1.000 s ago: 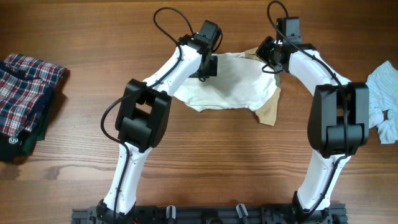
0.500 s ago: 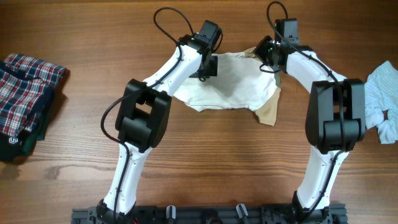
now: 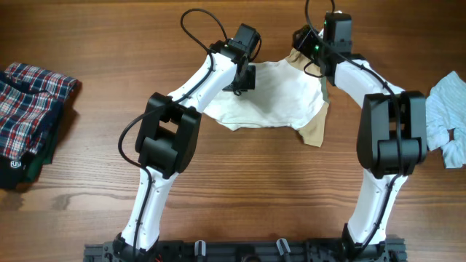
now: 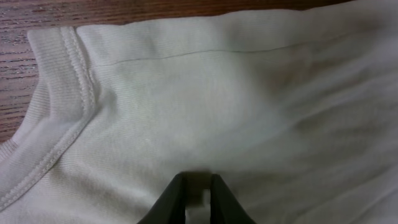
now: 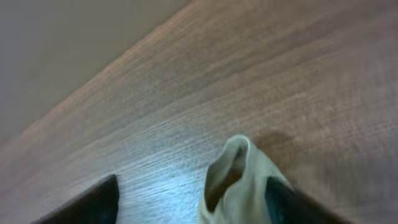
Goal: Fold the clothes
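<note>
I should pinch the sleeve's cloth [image 3: 297, 60] with my right gripper and lay it flat before folding, since the tan sleeve's open end stands up against my right gripper's finger.
The cream-white shirt [image 3: 271, 94] lies spread at the far middle of the table, with a tan patch [image 3: 314, 127] at its right edge. My left gripper [image 3: 243, 78] rests on its upper left part. In the left wrist view its jaws [image 4: 198, 194] are nearly closed, pinching a small bit of the cream cloth [image 4: 205, 106] near the collar seam. My right gripper [image 3: 306, 45] is at the shirt's far right corner. Its fingers [image 5: 193, 196] are wide apart, and a raised fold of the shirt [image 5: 233, 168] stands against the right finger.
A pale blue striped garment [image 3: 448, 120] lies crumpled at the table's right edge. A stack of plaid clothes [image 3: 29, 109] sits at the left edge. Bare wood table [image 3: 240, 189] stretches in front of the shirt.
My right gripper has moved toward the far edge of the table, and more of the tan corner shows beneath it. The left arm and the rest of the shirt have not moved.
</note>
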Robot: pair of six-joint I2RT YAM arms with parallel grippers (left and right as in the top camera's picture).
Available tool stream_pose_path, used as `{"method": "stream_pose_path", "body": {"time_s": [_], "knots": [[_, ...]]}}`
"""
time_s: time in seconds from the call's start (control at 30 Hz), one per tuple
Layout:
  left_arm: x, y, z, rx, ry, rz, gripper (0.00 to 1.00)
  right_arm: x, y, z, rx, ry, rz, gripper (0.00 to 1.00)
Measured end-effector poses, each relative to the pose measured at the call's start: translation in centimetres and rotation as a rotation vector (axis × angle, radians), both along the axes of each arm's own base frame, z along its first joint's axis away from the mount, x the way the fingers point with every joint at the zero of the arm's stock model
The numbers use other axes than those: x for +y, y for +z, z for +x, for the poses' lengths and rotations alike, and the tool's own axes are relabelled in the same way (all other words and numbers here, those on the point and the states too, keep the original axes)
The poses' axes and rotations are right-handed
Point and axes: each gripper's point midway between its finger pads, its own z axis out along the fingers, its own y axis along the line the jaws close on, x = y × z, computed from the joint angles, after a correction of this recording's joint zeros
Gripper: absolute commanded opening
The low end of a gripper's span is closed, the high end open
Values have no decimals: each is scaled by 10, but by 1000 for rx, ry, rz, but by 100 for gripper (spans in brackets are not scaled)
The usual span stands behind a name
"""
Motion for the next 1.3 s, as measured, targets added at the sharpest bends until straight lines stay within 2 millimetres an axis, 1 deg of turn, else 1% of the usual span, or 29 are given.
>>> {"method": "stream_pose_path", "body": {"time_s": [0.07,0.1,0.13,0.17,0.2,0.23,0.3,0.33,0.47,0.53,0.57,0.63,0.67,0.7,0.77,0.83,0.9,0.97,1.03,1.1,1.17,1.3], "knots": [[1,0,0,-2,1,4,17,4,3,5,-57,93,-77,83],[1,0,1,-3,2,7,17,5,5,6,-76,131,-102,76],[1,0,1,-3,2,8,17,6,6,5,-80,158,-120,56],[1,0,1,-4,2,8,18,4,4,1,-68,182,-139,39],[2,0,1,-4,2,8,18,1,2,-3,-44,190,-146,10],[2,0,1,-5,2,10,18,-4,6,-7,-31,190,-153,4],[1,0,1,-5,2,11,19,-11,13,-15,-7,199,-172,4],[1,0,1,-5,2,11,21,-12,12,-20,16,211,-184,4],[1,0,0,-7,1,13,22,-12,-5,-39,110,251,-205,4],[1,0,0,-7,0,14,22,-11,-6,-41,120,259,-208,4],[1,0,0,-8,0,14,22,-8,-5,-39,107,263,-210,4],[1,0,0,-8,0,14,22,4,1,-33,67,281,-214,4],[1,0,0,-8,0,14,23,16,1,-29,38,298,-217,4],[1,0,0,-8,0,14,23,23,-3,-28,32,310,-217,4],[1,0,0,-8,0,14,23,38,-22,-27,37,335,-219,4],[1,0,0,-7,0,14,23,43,-35,-23,27,346,-215,4],[1,0,0,-7,0,14,23,50,-27,-16,-26,370,-194,4],[1,0,0,-7,0,14,23,54,-18,-16,-45,391,-176,4],[1,0,0,-7,0,15,23,53,-8,-22,-28,398,-183,4],[1,0,0,-8,1,16,23,43,0,-33,31,371,-218,4],[1,0,0,-8,1,18,23,33,-9,-42,93,359,-253,4],[2,0,0,-7,1,18,23,24,-17,-50,147,348,-285,4]]}}
